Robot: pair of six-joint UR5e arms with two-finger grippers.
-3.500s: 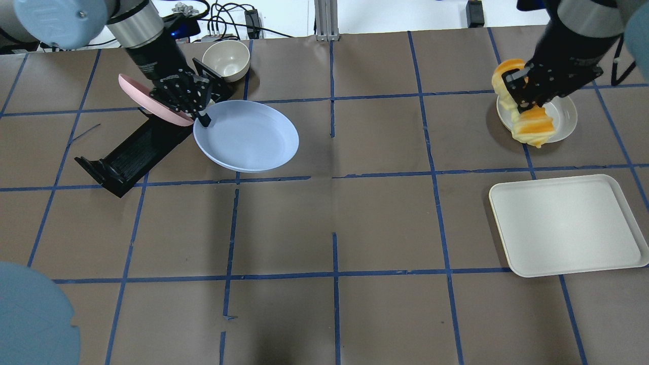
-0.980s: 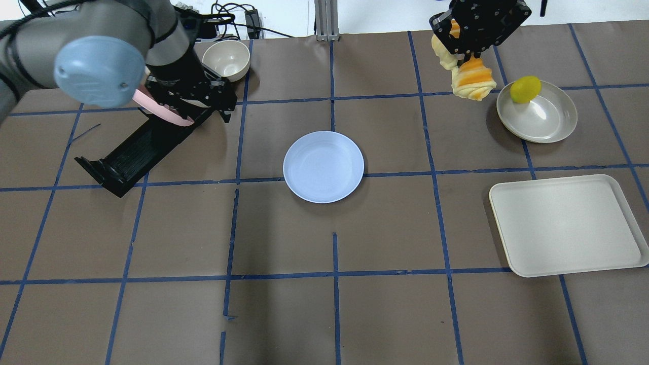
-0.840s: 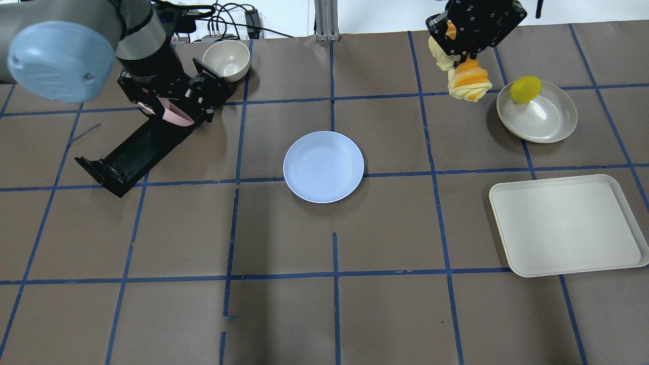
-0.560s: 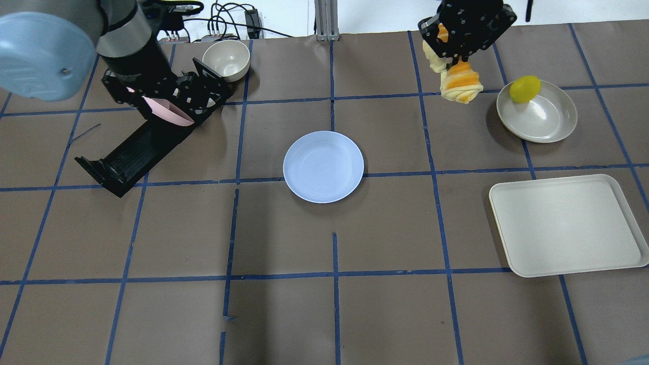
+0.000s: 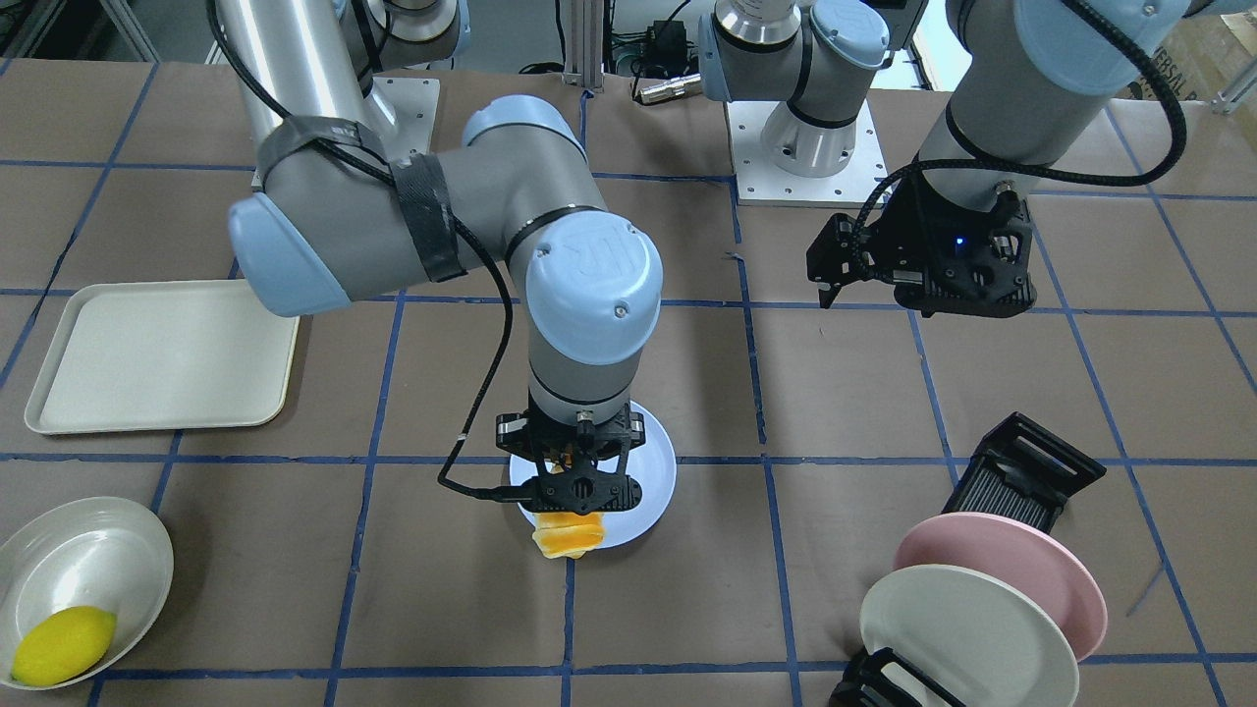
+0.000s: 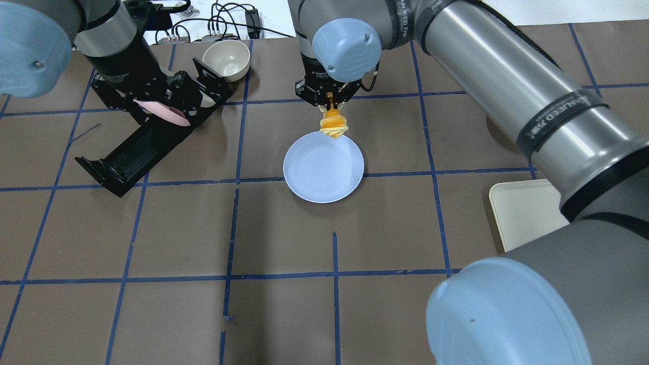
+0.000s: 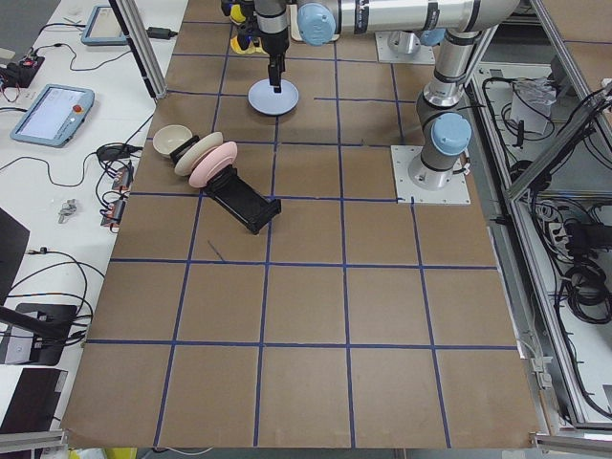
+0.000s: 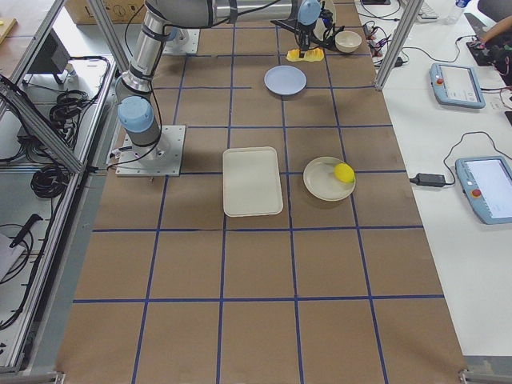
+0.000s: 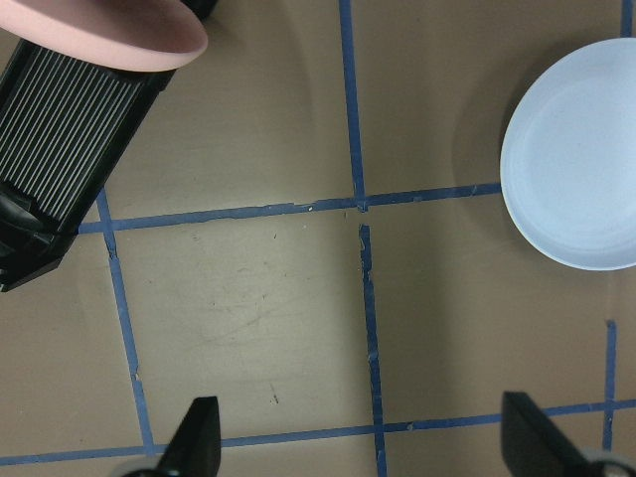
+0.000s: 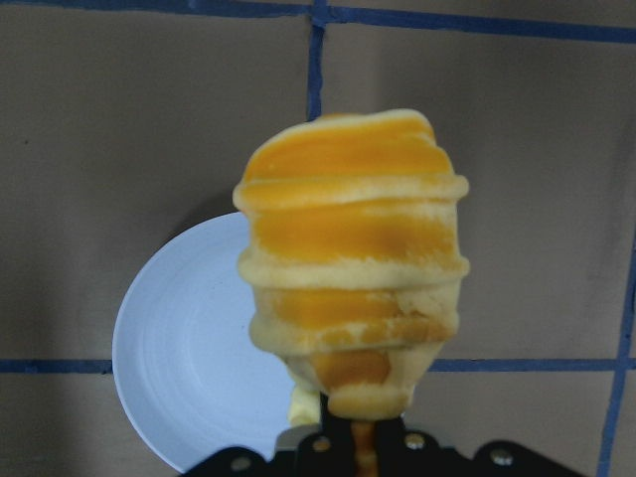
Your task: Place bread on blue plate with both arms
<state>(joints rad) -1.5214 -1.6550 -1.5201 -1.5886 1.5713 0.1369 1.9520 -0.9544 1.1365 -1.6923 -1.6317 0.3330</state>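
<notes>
Next, my right gripper releases the bread on the blue plate [image 5: 582,508] [image 10: 230,283], between the middle of the plate and its far rim.
My right gripper [image 6: 329,105] is shut on the bread [image 6: 333,126], a striped orange and cream loaf that is held level by its middle. It hangs over the far rim of the blue plate [image 6: 323,170], which lies flat at the table's middle. The right wrist view shows the bread [image 10: 353,268] with the blue plate [image 10: 189,348] below it. In the front view the right gripper [image 5: 574,491] holds the bread [image 5: 565,537] at the plate's [image 5: 653,466] edge. My left gripper [image 9: 363,447] is open and empty, raised near the dish rack [image 6: 137,147], left of the plate [image 9: 581,169].
The black dish rack holds a pink plate [image 5: 1021,570] and a cream-white plate [image 5: 967,638]. A cream bowl [image 6: 226,58] stands behind the rack. A cream tray [image 5: 162,353] and a bowl [image 5: 88,560] with a yellow lemon [image 5: 61,643] sit on my right side.
My right arm has carried the bread from beside the lemon bowl leftward to the blue plate's far rim. My left gripper, which earlier let go of the plate, has stayed by the rack.
</notes>
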